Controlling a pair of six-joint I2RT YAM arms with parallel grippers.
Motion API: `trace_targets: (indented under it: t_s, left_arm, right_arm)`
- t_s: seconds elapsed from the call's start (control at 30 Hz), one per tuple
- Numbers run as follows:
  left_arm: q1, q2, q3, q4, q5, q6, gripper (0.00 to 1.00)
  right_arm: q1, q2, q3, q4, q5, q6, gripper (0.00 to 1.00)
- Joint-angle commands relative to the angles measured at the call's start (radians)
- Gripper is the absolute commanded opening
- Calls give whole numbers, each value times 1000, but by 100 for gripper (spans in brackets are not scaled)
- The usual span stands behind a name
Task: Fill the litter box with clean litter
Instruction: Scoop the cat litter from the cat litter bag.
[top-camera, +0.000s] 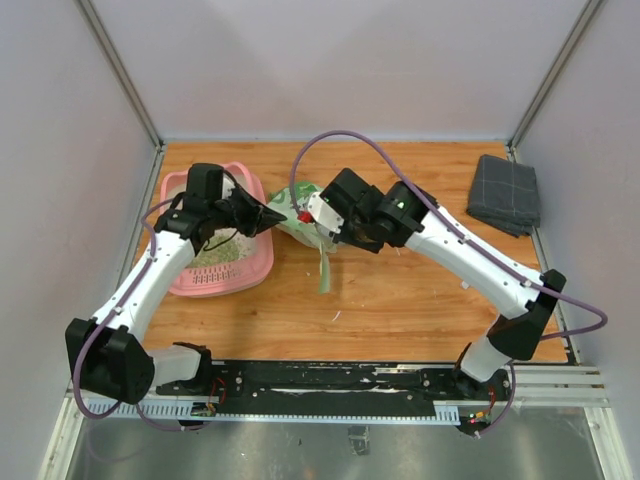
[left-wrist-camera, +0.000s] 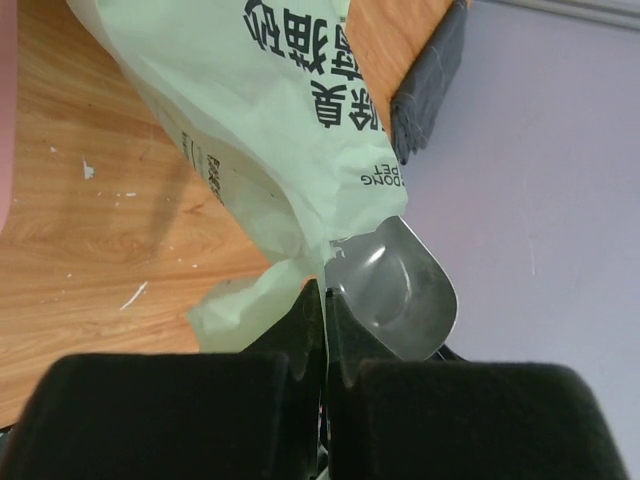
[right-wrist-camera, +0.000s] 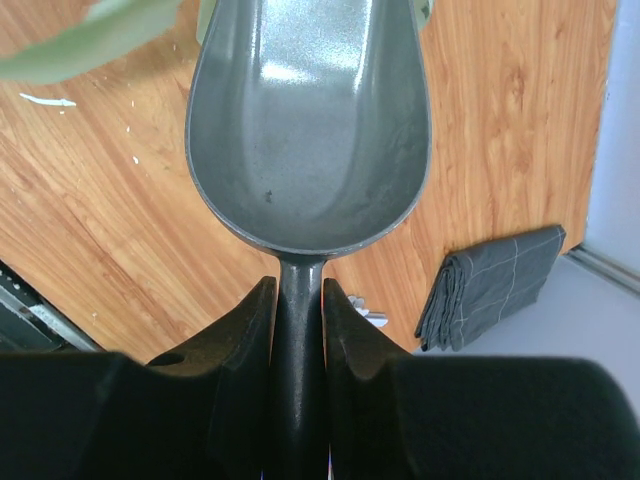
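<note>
My left gripper is pinching the bag's thin edge by the scoop and folding the bag's opening narrow, so it should open and take hold of the bag's side farther from the scoop (left-wrist-camera: 225, 195).
The pink litter box (top-camera: 252, 262) lies at the left of the table, partly under my left arm. Green clean litter (top-camera: 222, 255) covers its floor. A light green printed bag (top-camera: 297, 212) lies just right of the box. In the left wrist view the bag (left-wrist-camera: 270, 130) fills the top, and my left gripper (left-wrist-camera: 326, 295) is shut on its thin edge. My right gripper (right-wrist-camera: 298, 295) is shut on the handle of a grey metal scoop (right-wrist-camera: 305, 120), whose bowl holds no litter. The scoop (left-wrist-camera: 400, 290) sits at the bag's mouth, beside my left fingers.
A folded grey cloth (top-camera: 505, 193) lies at the back right corner of the table. A torn green strip (top-camera: 324, 270) hangs from the bag, above the wood. A few pale crumbs dot the wood. Walls enclose the table on three sides.
</note>
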Motion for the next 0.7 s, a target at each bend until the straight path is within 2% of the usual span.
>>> trace_targets:
  t_s: [0.0,0.2,0.5,0.53,0.6,0.67]
  left_arm:
    - [16,-10,0,36,34,30,0]
    - [17,-7,1,46,77,16,0]
    - [38,-15,-39,45,69,22,1]
    - [56,-13,-40,31,61,35,4]
    - [99,-15,-48,35,74,31,24]
    - [116,-17,-38,46,71,32,29]
  right_arm:
    - [43,67,78,-41,64,-6,1]
    - [61,181,136,-51,125,-12,1]
    - [58,374,244,-30,191,0,1]
    - [56,388,246,-37,216,6,1]
    - [46,400,240,-49,222,24,1]
    - [31,401,233,-53,227,34,1]
